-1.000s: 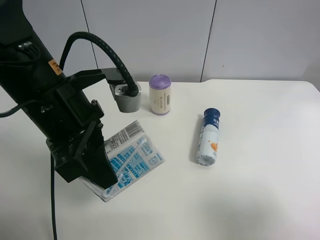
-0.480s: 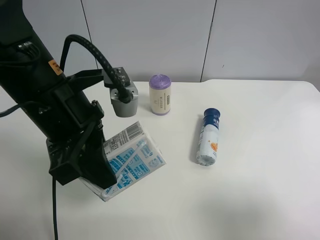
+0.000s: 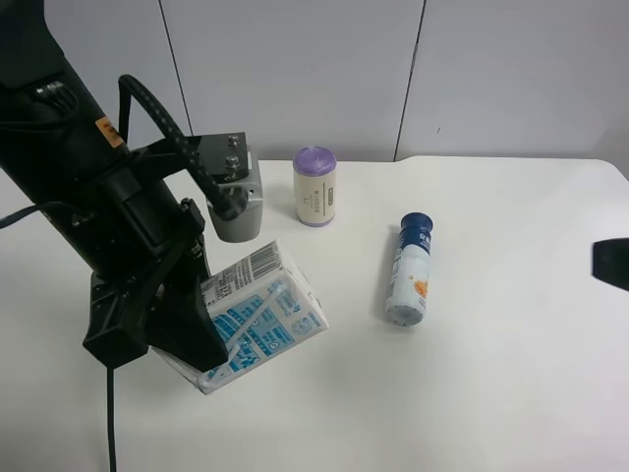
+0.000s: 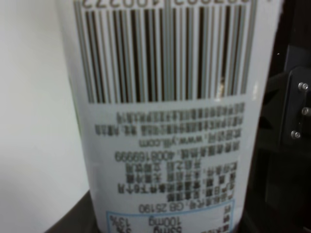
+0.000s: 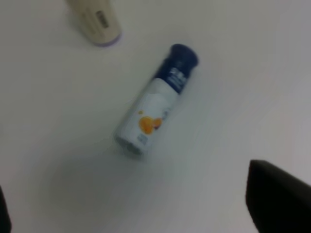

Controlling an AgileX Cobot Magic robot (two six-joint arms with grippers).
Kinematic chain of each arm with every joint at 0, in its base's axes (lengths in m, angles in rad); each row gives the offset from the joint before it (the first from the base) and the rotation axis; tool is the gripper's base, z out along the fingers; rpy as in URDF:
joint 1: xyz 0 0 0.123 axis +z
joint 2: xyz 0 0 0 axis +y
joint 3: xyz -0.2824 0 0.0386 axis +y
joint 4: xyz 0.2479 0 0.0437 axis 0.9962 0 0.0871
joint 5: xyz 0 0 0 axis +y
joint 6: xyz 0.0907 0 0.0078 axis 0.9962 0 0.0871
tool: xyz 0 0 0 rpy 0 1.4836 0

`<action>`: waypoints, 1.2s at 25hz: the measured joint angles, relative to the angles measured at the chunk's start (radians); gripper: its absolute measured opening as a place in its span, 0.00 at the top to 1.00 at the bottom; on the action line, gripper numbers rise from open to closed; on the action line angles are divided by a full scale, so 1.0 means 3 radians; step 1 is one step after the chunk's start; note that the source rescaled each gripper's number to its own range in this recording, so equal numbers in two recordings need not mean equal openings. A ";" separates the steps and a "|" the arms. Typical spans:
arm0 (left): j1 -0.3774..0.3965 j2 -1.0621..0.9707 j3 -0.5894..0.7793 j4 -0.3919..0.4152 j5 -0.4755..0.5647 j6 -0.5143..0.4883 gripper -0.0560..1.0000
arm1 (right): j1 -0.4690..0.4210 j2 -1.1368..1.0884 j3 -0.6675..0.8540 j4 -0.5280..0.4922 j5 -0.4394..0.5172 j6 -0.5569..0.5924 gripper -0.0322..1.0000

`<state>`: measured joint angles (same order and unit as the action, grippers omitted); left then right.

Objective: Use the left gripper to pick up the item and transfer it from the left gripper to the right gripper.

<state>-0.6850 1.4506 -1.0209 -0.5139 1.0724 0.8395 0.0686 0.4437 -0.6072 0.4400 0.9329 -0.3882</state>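
I will next move my right gripper to the carton's loose end point(image 3: 298, 289) next to the barcode, across from my left gripper, and close it there.
The item, a white-and-light-blue carton point(image 3: 263, 313) with a barcode, is tilted at the left of the exterior high view. One end is under the black left arm. My left gripper point(image 3: 201, 344) is shut on it. The left wrist view is filled by the carton's barcode side point(image 4: 165, 97), with a black finger point(image 4: 279, 145) against its edge. Whether the carton still touches the table cannot be told. My right gripper point(image 5: 141, 208) is open and empty. Only a black tip of it point(image 3: 611, 264) shows at the exterior high view's right edge, far from the carton.
A blue-capped white bottle point(image 3: 410, 270) lies on the white table point(image 3: 511, 374); it also shows in the right wrist view point(image 5: 153, 104). A purple-topped cream cylinder point(image 3: 315, 186) stands at the back, with its side in the right wrist view point(image 5: 95, 19).
The left arm has shifted and its grey camera block has come forward. The carton's barcode end has tipped up a little. A black part of the right arm has come in at the right edge.
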 joint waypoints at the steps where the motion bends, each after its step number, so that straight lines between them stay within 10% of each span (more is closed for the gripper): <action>1: 0.0000 0.0000 0.0000 0.0000 0.0000 0.0030 0.95 | 0.0090 0.0133 -0.0013 0.0124 -0.0036 -0.0148 0.07; 17: 0.0000 0.0000 0.0000 0.0000 -0.0009 0.0215 0.95 | 0.1914 0.2113 -0.0632 0.0671 -0.0660 -0.1783 0.07; 30: 0.0000 -0.0021 0.0000 0.0000 -0.0032 0.0459 0.95 | 0.2207 0.2456 -0.0666 0.1191 -0.0867 -0.2463 0.07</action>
<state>-0.6850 1.4444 -1.0209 -0.5139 1.0627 0.9771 0.7308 1.1805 -0.8072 0.7974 0.6727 -1.1272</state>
